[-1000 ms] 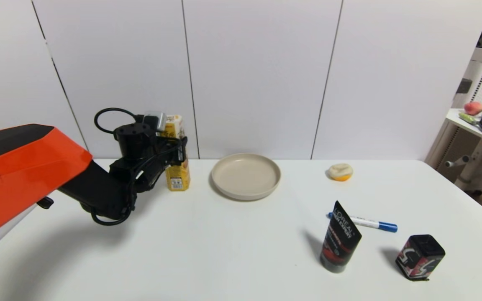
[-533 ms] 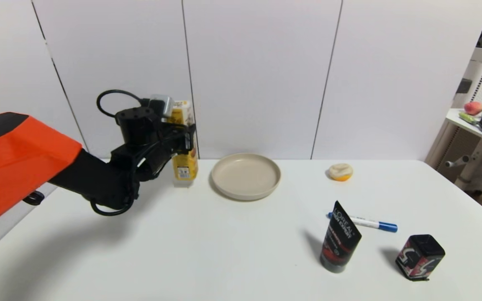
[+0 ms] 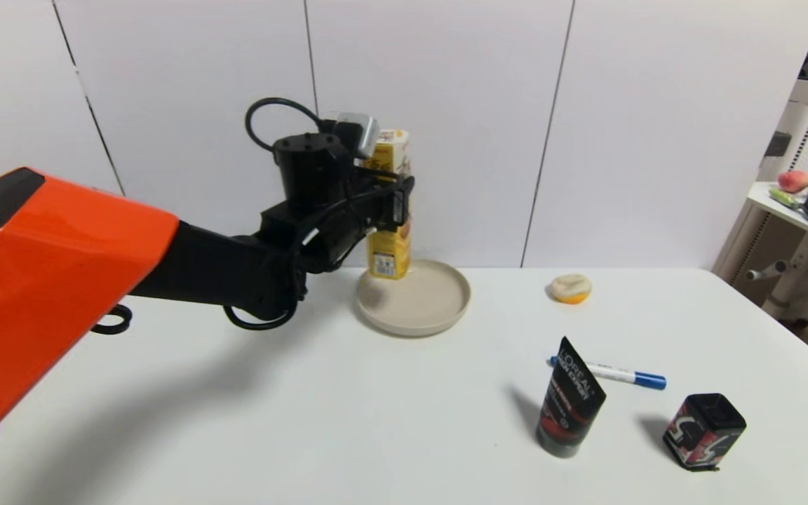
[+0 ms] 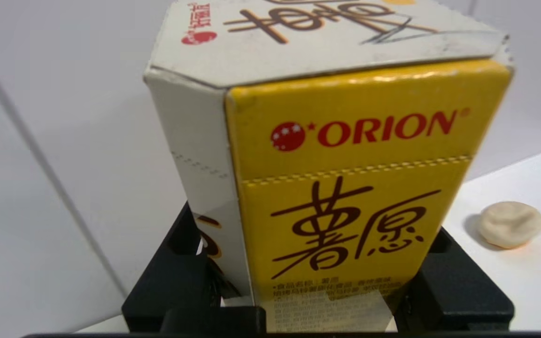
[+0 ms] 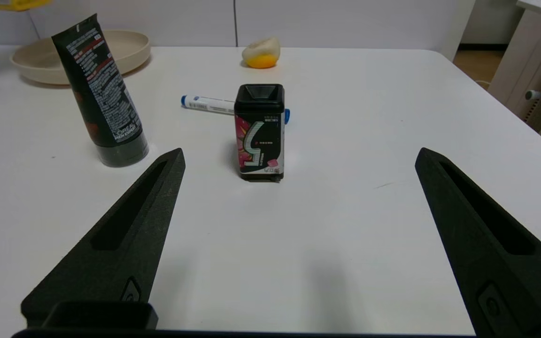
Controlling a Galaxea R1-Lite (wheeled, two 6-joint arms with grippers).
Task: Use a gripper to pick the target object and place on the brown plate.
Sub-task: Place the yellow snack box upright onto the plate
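Observation:
Next, I let go of the yellow and white carton with my left gripper, upright on the middle of the brown plate [image 3: 414, 308].
My left gripper [image 3: 397, 200] is shut on the yellow and white hexagonal carton [image 3: 390, 242] and holds it upright in the air over the far left part of the beige plate [image 3: 439, 301]. The carton's base hangs well above the plate. In the left wrist view the carton [image 4: 345, 188] fills the picture between the black fingers [image 4: 458, 291]. My right gripper [image 5: 298, 188] is open and empty, low over the near right of the table; it does not show in the head view. The plate also shows in the right wrist view [image 5: 129, 47].
A black L'Oreal tube [image 3: 569, 400], a blue and white marker [image 3: 611, 373] and a small black patterned box [image 3: 703, 430] stand at the near right. A yellow-white lemon half [image 3: 571, 288] lies right of the plate. A side table [image 3: 804, 224] with clutter stands far right.
My left gripper has lifted the carton off the table and carried it up and to the right, from left of the plate to over the plate's far left part.

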